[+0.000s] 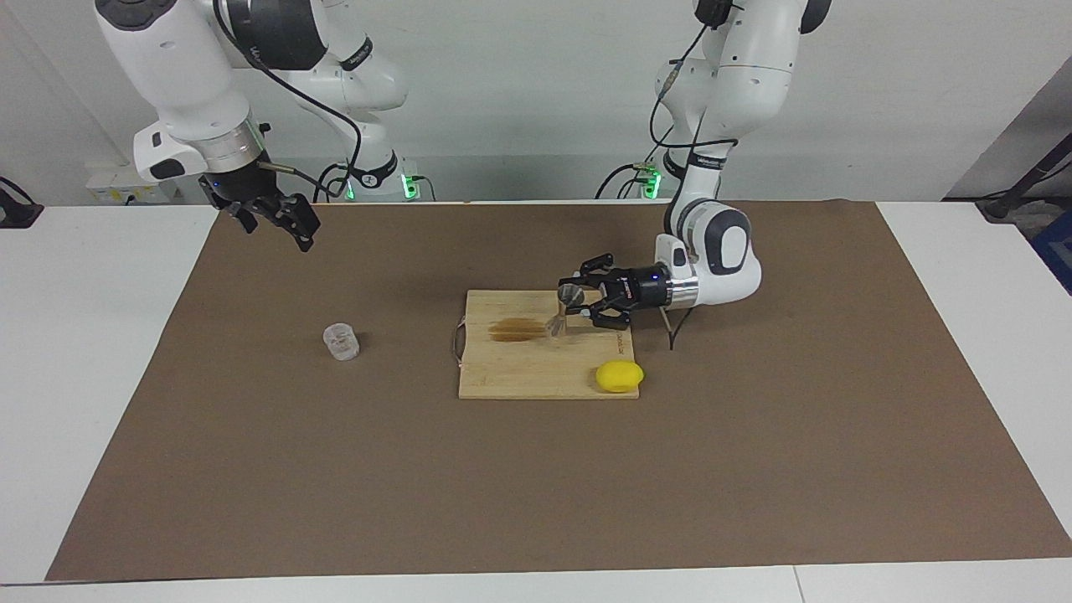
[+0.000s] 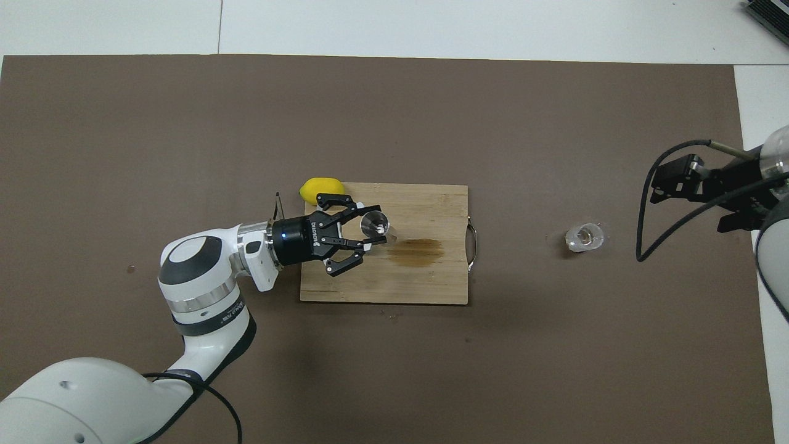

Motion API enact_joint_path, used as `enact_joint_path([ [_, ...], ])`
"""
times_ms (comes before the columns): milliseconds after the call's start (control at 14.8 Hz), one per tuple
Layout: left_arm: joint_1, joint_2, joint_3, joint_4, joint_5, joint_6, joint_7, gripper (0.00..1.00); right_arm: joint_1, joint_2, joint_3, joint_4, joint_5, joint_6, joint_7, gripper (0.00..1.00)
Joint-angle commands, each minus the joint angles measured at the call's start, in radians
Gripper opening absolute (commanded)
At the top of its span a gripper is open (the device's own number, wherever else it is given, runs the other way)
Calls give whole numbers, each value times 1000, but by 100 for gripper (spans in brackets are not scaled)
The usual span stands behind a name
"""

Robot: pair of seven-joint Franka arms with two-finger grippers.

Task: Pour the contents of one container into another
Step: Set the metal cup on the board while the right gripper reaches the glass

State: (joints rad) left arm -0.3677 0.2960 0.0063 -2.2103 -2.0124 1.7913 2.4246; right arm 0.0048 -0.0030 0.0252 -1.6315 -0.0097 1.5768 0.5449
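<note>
My left gripper is going to set the jigger down upright and let go of it on the brown stain of the wooden cutting board (image 2: 415,245). The jigger still hangs just beside that stain.
My left gripper (image 1: 578,303) (image 2: 368,229) is shut on the small grey metal jigger (image 1: 564,308) (image 2: 374,222), holding it by its upper cone. The jigger hangs nearly upright over the wooden cutting board (image 1: 536,368) (image 2: 400,283), just beside a brown stain (image 1: 517,330) (image 2: 416,251). The clear ribbed glass tumbler (image 1: 341,342) (image 2: 584,237) stands alone on the brown mat toward the right arm's end of the table. My right gripper (image 1: 280,228) (image 2: 678,185) is open and empty, raised over the mat's edge at that end, well apart from the tumbler.
A yellow lemon (image 1: 620,376) (image 2: 320,188) rests at the board's corner, farther from the robots than the left gripper. The board's metal handle (image 1: 457,343) (image 2: 473,245) points toward the tumbler. The brown mat (image 1: 536,486) covers most of the white table.
</note>
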Motion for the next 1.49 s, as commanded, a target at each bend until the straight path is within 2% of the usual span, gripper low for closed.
enact_joint_path([
  [0,-101,-24,20,-31,-113,92,94,42,-69,8,4,-30,83,43,140,100],
  [135,-167,-21,20,-32,-189,147,174,42,-101,21,4,-59,118,83,225,100],
  [338,-198,-21,23,-54,-213,181,209,42,-124,34,4,-129,187,168,392,99],
  [405,-200,-21,23,-58,-213,187,214,42,-137,40,4,-157,203,193,417,99],
  [608,-201,-21,21,-65,-213,200,257,43,-204,129,4,-174,308,215,429,99],
  [743,-201,-21,21,-66,-213,203,257,45,-227,141,4,-249,338,294,428,99],
  [810,-200,-21,21,-68,-213,204,257,56,-247,141,4,-299,382,339,428,99],
  [878,-201,-23,21,-74,-213,211,257,94,-261,146,4,-345,451,380,422,99],
  [945,-201,-23,21,-75,-213,217,257,100,-263,149,4,-387,488,426,419,99],
  [1081,-198,-26,21,-77,-213,203,252,100,-264,184,4,-406,529,453,417,99],
  [1216,-178,-46,24,-121,-212,113,246,100,-275,205,4,-409,571,465,418,99],
  [1418,-143,-109,27,-210,-200,77,235,100,-278,238,4,-436,637,494,423,99],
])
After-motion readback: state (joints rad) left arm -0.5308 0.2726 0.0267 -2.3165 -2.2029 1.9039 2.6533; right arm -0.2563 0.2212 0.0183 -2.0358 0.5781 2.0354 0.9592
